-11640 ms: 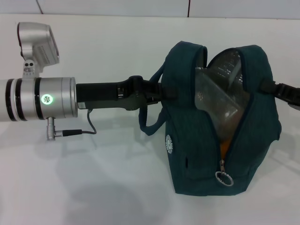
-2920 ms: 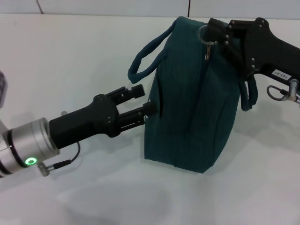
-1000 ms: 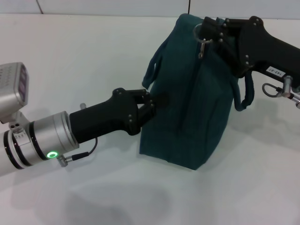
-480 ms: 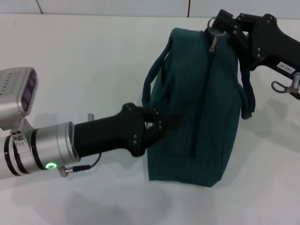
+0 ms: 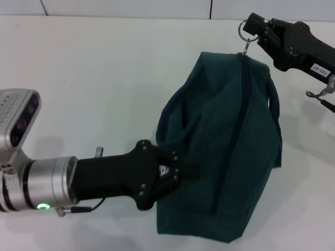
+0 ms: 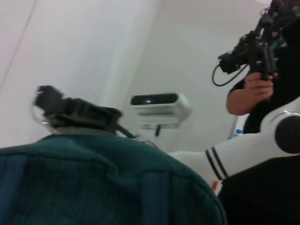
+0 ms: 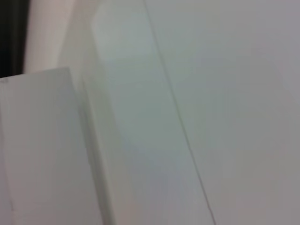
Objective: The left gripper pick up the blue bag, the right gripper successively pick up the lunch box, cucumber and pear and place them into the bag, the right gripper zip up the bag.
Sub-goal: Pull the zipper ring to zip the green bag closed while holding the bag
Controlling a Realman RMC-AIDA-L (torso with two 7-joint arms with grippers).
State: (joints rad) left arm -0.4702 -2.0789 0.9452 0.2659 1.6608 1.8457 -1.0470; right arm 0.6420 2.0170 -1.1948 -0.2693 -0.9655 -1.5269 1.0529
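I can see my left gripper pinching the bag's near side, far from the zipper pull, so it should open and grip the bag (image 5: 229,114) beside the zip, closer to the pull.
The blue bag (image 5: 225,146) stands tilted on the white table, its zip line (image 5: 236,120) drawn shut along the top. My left gripper (image 5: 186,170) is shut, pinching the fabric on the bag's near-left side below a loop handle (image 5: 166,123). My right gripper (image 5: 252,27) is at the bag's far top corner, shut on the ring zipper pull (image 5: 244,29). In the left wrist view the bag (image 6: 93,187) fills the foreground, with the right gripper (image 6: 51,101) beyond it. The lunch box, cucumber and pear are hidden. The right wrist view holds only pale surfaces.
The white table (image 5: 94,78) spreads to the left of and behind the bag. A thin cable (image 5: 320,95) hangs off the right arm. A person holding a black jointed device (image 6: 260,65) stands beyond the table in the left wrist view.
The bag has shifted toward me and leaned over. My left arm drew back with the fabric pinched. The right gripper moved up with the zipper pull.
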